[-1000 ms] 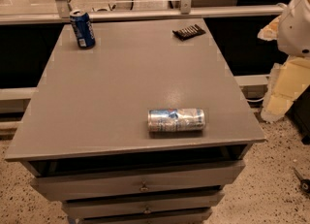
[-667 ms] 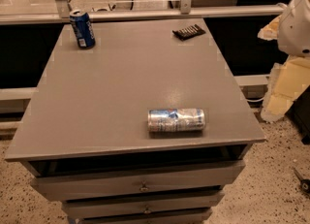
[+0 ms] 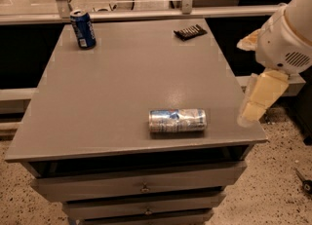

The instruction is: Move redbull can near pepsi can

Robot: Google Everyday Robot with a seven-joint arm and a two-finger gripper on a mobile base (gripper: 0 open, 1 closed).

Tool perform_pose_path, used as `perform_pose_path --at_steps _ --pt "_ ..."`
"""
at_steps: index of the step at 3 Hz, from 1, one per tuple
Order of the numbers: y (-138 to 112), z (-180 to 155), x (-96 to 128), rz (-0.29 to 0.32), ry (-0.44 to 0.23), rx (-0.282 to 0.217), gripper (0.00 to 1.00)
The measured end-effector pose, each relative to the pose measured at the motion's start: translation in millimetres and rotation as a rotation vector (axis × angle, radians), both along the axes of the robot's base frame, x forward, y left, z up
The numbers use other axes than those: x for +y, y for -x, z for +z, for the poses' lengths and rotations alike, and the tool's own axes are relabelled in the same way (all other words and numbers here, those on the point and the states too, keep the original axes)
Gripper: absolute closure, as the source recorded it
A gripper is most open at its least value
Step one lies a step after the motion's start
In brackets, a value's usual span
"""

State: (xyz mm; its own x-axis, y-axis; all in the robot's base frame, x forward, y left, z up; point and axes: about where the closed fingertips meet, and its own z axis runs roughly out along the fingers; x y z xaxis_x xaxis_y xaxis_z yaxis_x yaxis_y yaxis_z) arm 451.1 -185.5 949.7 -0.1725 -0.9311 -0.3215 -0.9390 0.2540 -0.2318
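I should move my gripper to the middle of the redbull can (image 3: pixel 174 121) next and close it there, so both ends of the can stick out.
The redbull can (image 3: pixel 177 121), slim and silver with pale blue patches, lies on its side near the front edge of the grey table (image 3: pixel 126 83), right of centre. The pepsi can (image 3: pixel 83 28), dark blue with a silver top, stands upright at the table's far left corner. My gripper (image 3: pixel 259 98), cream-coloured below a white arm, hangs at the table's right edge, to the right of the redbull can and apart from it. It holds nothing that I can see.
A small dark flat object (image 3: pixel 190 32) lies at the table's far right. The table has drawers (image 3: pixel 141 185) below its front edge. A rail and glass panel (image 3: pixel 146 12) run behind the table. A speckled floor (image 3: pixel 273 190) lies to the right.
My gripper and arm have moved a little to the left, closer to the table's right edge. Both cans have stayed in place.
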Motion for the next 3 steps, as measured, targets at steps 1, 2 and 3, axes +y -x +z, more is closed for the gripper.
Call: perform_pose_path --at_steps 1,2,3 --pt "-17.4 -16.5 26.6 0.026 -0.085 -0.006 0.0" --pt "-44.2 -25.2 67.1 0.065 -0.192 -0.02 0.0" --pt "-44.2 -25.2 67.2 0.065 -0.192 -0.02 0.0"
